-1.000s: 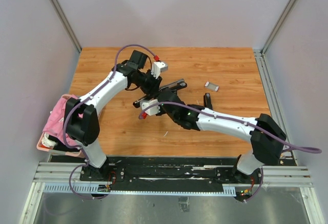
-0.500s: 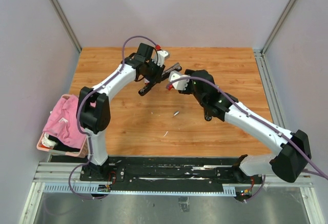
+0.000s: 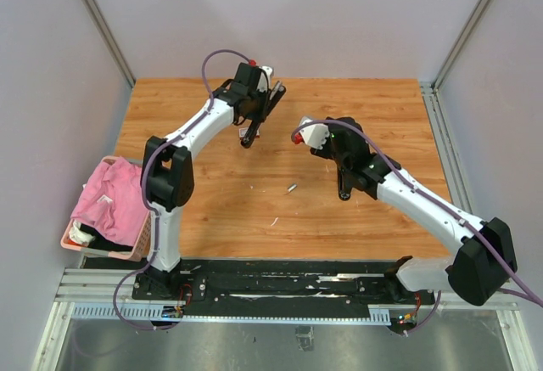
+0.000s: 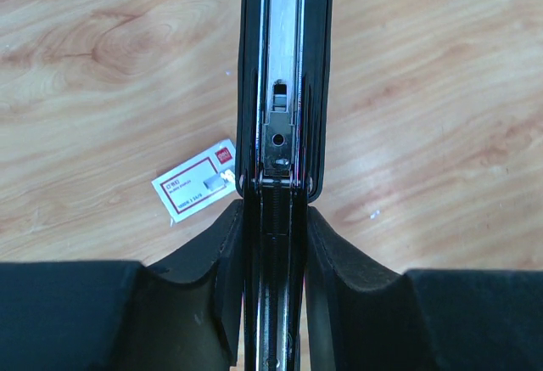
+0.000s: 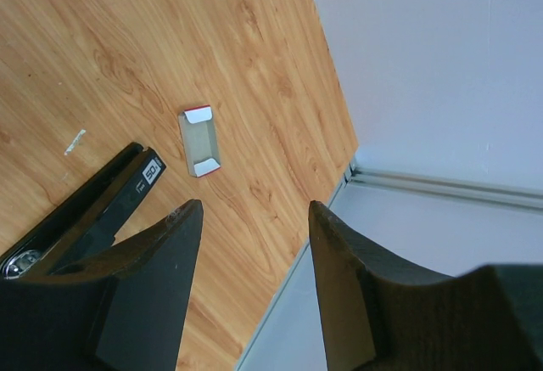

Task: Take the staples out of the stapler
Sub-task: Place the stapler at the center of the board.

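Observation:
The robot's left gripper should put the black stapler down on the bare wood (image 3: 272, 120) (image 4: 259, 57) beside the red-and-white box.
A black stapler (image 3: 262, 113) hangs in the air over the back of the table, and my left gripper (image 3: 253, 99) is shut on it. In the left wrist view the stapler (image 4: 284, 48) runs straight away from the gripper (image 4: 276, 205), its silver magazine rail (image 4: 280, 125) facing the camera. A short silvery strip of staples (image 3: 291, 188) lies on the wood at mid table, with a smaller bit (image 3: 274, 221) nearer the front. My right gripper (image 5: 254, 205) is open and holds nothing; it hangs above the right half of the table, apart from the stapler.
A red-and-white box (image 4: 197, 191) lies on the wood under the held stapler. An open box tray (image 5: 199, 140) and a black bar marked 50 (image 5: 85, 210) lie by my right gripper. A basket with pink cloth (image 3: 106, 201) stands at the left edge.
My left arm has carried the stapler toward the back and slightly down. My right arm has drawn away from it to the right. A staple strip now lies at mid table.

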Robot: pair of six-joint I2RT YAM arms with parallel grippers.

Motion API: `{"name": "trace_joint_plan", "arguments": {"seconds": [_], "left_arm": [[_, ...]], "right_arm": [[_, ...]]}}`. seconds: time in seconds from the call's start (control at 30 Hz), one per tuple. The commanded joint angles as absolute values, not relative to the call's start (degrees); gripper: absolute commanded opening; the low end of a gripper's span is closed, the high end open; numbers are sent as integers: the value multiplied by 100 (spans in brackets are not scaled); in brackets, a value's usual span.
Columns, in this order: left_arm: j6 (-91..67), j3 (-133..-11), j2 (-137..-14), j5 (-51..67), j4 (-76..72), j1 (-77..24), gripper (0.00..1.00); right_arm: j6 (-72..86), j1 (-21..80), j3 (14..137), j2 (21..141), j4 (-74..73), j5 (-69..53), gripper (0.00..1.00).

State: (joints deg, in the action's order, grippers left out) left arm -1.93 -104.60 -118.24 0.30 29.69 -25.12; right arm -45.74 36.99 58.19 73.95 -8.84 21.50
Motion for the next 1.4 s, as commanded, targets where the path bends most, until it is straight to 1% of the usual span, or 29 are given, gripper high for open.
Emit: {"name": "trace_joint_plan", "arguments": {"seconds": [0.0,0.23,0.37,0.57,0.97,1.37], "left_arm": [[-915,-10969,-12110,-733,2679,-2742,0],[-1446,-11679,-12652,-1329,2799,-2919,0],[-1707,-11999,-12989,-1939,2727,-3015,0],[-2060,-12819,-13618,-2824,2971,-3111,0],[-2120,-13360,-14302,-3234,2953,-3132,0],[-2105,-13716,-14818,-3154,2939,-3129,0]], "right_arm": [[-4403,3480,5667,7278,-747,2186,54],[-4435,3300,5510,7452,-635,2219,54],[-4412,3190,5504,7470,-608,2207,54],[-4386,3026,5469,7491,-594,2171,54],[-4351,2953,5437,7500,-577,2108,54],[-4338,2944,5396,7533,-528,2046,54]]}}
